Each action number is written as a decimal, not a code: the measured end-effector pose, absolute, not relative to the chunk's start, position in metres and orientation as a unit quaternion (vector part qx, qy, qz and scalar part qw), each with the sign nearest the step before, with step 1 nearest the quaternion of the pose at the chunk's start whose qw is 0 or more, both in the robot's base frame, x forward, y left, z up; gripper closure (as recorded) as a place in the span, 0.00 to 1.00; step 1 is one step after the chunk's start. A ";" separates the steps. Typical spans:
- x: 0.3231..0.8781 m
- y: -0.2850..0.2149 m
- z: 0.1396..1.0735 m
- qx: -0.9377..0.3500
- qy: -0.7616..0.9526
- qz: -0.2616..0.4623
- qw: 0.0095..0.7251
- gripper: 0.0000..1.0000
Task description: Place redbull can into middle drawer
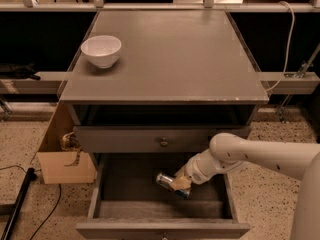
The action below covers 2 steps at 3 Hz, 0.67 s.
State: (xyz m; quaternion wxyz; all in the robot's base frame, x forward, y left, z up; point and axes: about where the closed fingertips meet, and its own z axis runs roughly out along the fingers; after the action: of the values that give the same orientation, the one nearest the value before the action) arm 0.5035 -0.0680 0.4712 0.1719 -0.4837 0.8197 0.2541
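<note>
The robot's gripper will release the redbull can near the centre of the open middle drawer's bottom (172,191).
The redbull can (165,180) lies on its side inside the open middle drawer (125,184), the lowest pulled-out grey drawer of the cabinet. My gripper (179,184) reaches into the drawer from the right on a white arm. It is closed around the can's right end, holding it low over or on the drawer floor; I cannot tell which. The can's silver end points left.
A white bowl (101,50) sits on the cabinet top (170,54) at the left. The knobbed drawer above (163,142) is shut. A cardboard box (65,156) stands on the floor left of the cabinet. A black cable (20,204) lies at lower left.
</note>
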 end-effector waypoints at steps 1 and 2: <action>0.501 -0.083 0.439 -0.460 0.841 0.240 0.152 1.00; 0.501 -0.083 0.439 -0.460 0.841 0.241 0.152 1.00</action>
State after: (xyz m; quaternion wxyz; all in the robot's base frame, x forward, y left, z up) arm 0.5012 -0.0827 0.4385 0.1523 -0.4603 0.8409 0.2405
